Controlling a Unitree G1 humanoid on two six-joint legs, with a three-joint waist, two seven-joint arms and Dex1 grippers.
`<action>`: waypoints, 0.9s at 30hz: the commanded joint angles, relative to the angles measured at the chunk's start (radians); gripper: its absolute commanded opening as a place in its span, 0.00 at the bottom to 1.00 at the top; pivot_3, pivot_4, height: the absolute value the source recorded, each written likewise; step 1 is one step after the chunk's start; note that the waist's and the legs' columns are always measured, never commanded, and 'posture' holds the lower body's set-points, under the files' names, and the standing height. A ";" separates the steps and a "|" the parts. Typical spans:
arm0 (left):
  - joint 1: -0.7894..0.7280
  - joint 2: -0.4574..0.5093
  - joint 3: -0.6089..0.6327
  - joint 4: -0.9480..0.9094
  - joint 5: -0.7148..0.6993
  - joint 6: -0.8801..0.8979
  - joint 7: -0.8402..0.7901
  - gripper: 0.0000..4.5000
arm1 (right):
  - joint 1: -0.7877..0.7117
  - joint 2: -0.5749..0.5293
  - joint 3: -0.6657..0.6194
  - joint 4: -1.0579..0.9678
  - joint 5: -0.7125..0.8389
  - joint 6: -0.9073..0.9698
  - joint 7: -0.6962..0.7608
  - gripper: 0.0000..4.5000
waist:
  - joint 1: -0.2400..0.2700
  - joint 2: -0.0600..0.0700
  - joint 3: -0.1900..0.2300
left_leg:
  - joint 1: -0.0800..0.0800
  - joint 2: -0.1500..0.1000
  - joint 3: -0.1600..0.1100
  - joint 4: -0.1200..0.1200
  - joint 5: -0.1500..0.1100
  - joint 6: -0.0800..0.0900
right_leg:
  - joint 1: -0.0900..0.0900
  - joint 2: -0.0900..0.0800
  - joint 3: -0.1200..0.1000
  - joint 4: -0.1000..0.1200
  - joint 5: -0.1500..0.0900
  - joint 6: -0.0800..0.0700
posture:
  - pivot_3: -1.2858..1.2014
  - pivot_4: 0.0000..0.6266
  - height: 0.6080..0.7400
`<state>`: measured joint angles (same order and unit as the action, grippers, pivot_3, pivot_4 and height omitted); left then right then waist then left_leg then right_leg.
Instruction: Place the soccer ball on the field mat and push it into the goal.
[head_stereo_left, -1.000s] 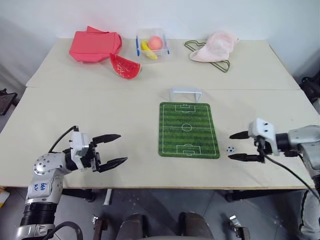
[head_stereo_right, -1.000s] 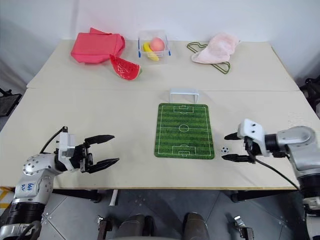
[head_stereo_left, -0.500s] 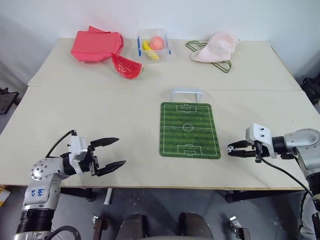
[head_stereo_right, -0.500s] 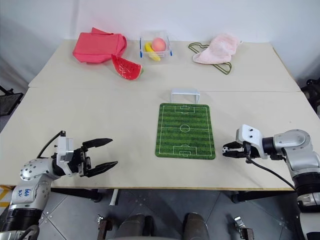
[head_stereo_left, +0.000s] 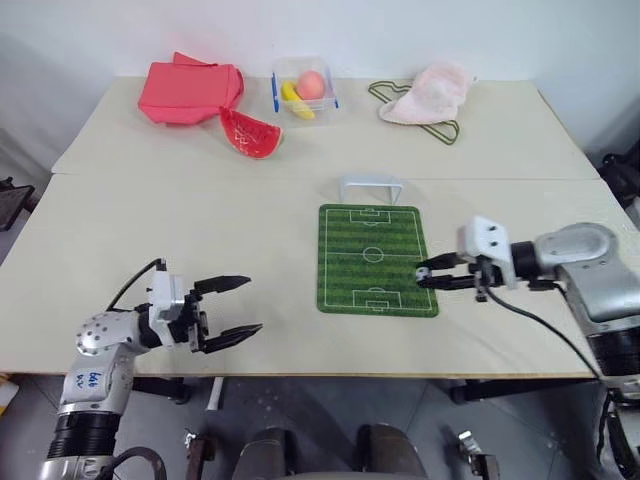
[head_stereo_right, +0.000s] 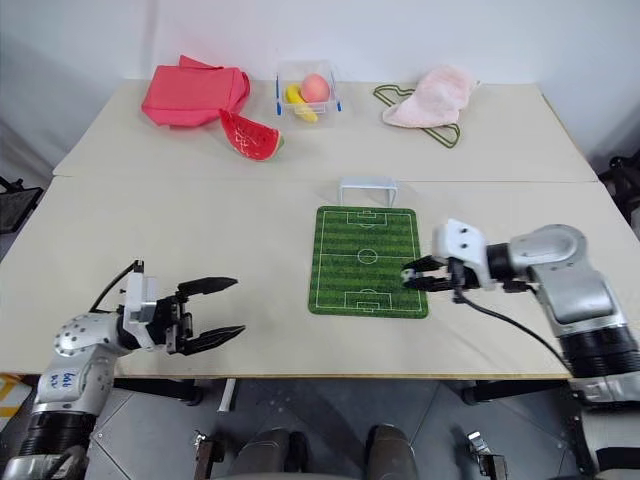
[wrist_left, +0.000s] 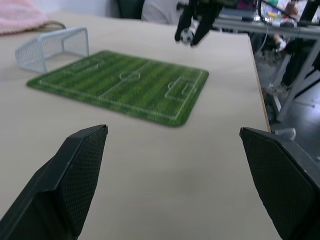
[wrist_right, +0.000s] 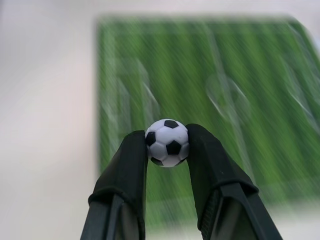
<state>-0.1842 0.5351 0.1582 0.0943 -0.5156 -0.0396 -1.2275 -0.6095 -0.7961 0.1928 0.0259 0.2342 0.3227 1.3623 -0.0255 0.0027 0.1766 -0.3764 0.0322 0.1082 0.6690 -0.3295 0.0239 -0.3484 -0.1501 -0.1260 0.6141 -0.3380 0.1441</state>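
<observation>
Once the robot's right gripper lets go, the soccer ball will rest on the white box line at the field mat's near end (head_stereo_left: 371, 288) (wrist_right: 148, 103).
The tiny black-and-white soccer ball (wrist_right: 167, 142) is pinched between the fingertips of my right gripper (head_stereo_left: 424, 273), which is shut on it and hangs over the right edge of the green striped field mat (head_stereo_left: 375, 256). The left wrist view shows that ball (wrist_left: 186, 36) held above the mat (wrist_left: 125, 85). The small white goal (head_stereo_left: 371, 186) stands at the mat's far end. My left gripper (head_stereo_left: 240, 307) is open and empty near the table's front left, well away from the mat.
Along the table's far side lie a red bag (head_stereo_left: 190, 90), a watermelon slice (head_stereo_left: 250, 132), a clear fruit box (head_stereo_left: 305, 87) and a pink cloth on a hanger (head_stereo_left: 428, 95). The table's front edge (head_stereo_left: 330, 375) runs close below both grippers.
My right gripper shut on the ball beside the mat, lifted it and carried it left over the mat's right edge. The left gripper stayed put.
</observation>
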 joint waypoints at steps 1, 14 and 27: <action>-0.017 -0.016 0.008 -0.011 0.000 -0.030 0.025 1.00 | -0.046 0.064 0.076 -0.053 -0.009 0.057 -0.004 0.19 | 0.000 0.000 0.000 | 0.000 0.000 0.000 0.000 0.000 0.000 | 0.000 0.000 0.000 0.000 0.000 0.000 | 0.52 0.24 1.00; 0.131 -0.043 0.016 -0.126 -0.004 -0.042 0.093 1.00 | -0.099 0.117 0.127 0.138 -0.082 -0.082 0.021 0.19 | -0.001 -0.001 0.000 | -0.014 -0.001 -0.004 0.010 0.000 0.000 | -0.012 -0.001 -0.004 0.008 0.000 0.000 | 0.52 0.24 1.00; 0.131 -0.026 0.026 -0.136 -0.008 -0.034 0.115 1.00 | -0.125 0.146 0.120 0.292 -0.112 -0.167 0.006 0.19 | -0.002 -0.001 0.000 | -0.014 0.000 -0.003 0.012 0.000 0.001 | -0.011 -0.001 -0.004 0.008 0.000 0.000 | 0.52 0.24 1.00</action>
<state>-0.0483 0.4966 0.1719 -0.0062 -0.5090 -0.0665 -1.1146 -0.7161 -0.6504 0.3427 0.3134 0.1325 0.1736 1.3760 -0.0272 0.0020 0.1769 -0.3904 0.0321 0.1049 0.6808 -0.3299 0.0245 -0.3599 -0.1506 -0.1299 0.6224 -0.3380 0.1440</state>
